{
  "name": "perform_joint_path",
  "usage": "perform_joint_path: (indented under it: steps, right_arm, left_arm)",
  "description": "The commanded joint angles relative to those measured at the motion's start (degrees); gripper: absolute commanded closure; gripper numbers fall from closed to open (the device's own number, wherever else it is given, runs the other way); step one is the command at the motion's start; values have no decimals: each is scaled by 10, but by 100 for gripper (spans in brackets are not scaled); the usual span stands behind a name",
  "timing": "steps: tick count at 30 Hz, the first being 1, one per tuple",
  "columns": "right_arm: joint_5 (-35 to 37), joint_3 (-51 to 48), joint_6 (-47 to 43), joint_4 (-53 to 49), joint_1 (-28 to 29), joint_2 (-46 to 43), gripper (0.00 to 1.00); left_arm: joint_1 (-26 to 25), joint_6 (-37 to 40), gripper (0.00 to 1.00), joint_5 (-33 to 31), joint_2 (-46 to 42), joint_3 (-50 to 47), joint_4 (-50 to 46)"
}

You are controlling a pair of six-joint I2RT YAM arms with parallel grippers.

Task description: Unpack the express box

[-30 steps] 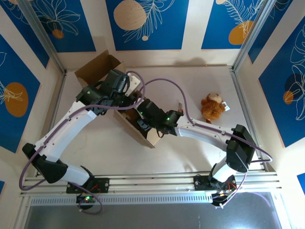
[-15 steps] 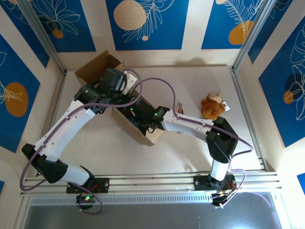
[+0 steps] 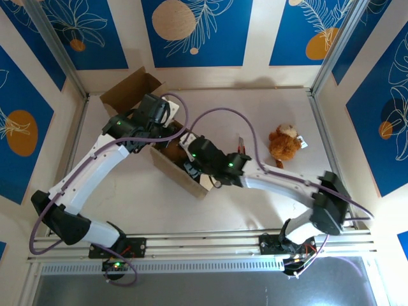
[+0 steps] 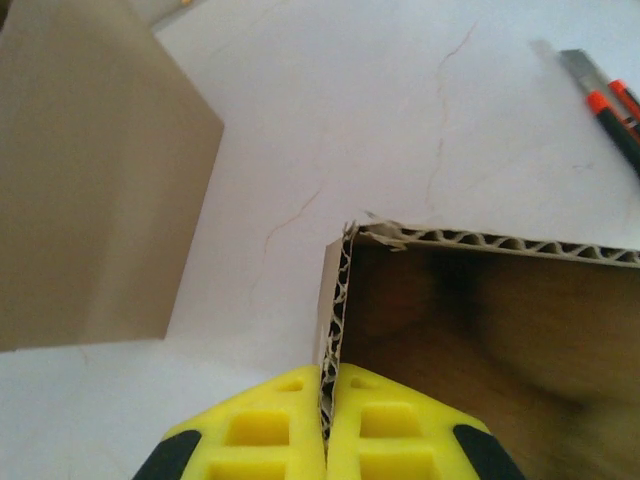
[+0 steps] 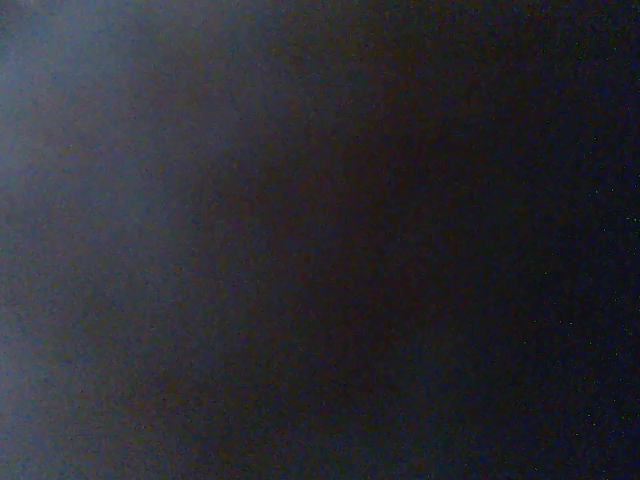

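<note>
I should use my right gripper to put the plush dog from the box down on the table (image 3: pixel 262 115) just behind the brown plush toy.
The open cardboard express box (image 3: pixel 173 169) lies left of the table's centre, with a second open box behind it. My left gripper (image 4: pixel 326 375) is shut on the box's corrugated wall (image 4: pixel 340 290), at its back edge (image 3: pixel 169 131). The right arm's wrist (image 3: pixel 207 158) dips into the box's opening, and its fingers are hidden inside. The right wrist view is almost black, so I cannot see the jaws or what lies in the box. A brown plush toy (image 3: pixel 284 143) lies on the table to the right.
An orange and black utility knife (image 3: pixel 240 143) lies on the table between the box and the plush toy, also seen as a knife (image 4: pixel 600 100) beyond the box corner. A second brown cardboard box (image 4: pixel 90 180) stands to the left. Metal frame rails border the table.
The right arm reached deeper into the box, then drew back a little while its elbow swung out to the right. The left gripper has kept its hold on the wall.
</note>
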Motion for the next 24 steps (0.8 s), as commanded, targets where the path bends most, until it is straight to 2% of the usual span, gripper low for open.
perform_joint_path:
  steps: [1,5,9,12,14,18,24]
  right_arm:
    - [24,-37,-15,93,12,-96,100]
    - [55,-87,-20,158,23,-186,100]
    - [98,-93,-37,215,23,-246,100]
    - [127,-34,-27,173,-13,-255,100]
    - [108,33,11,95,-74,-245,100]
    - [24,136,78,-43,-225,-209,100]
    - [-101,272,64,-196,-436,-81,100]
  left_arm:
    - [27,-52,100,-24,2,-5,24]
    - [43,-83,100,-40,10,-6,12]
    - [51,-116,100,-57,15,-18,-5]
    - [56,-139,100,-75,13,-35,-16]
    - [58,-150,100,-82,10,-48,-18]
    - [65,-163,100,-95,10,-61,-19]
    - [77,-177,100,-103,18,-75,-14]
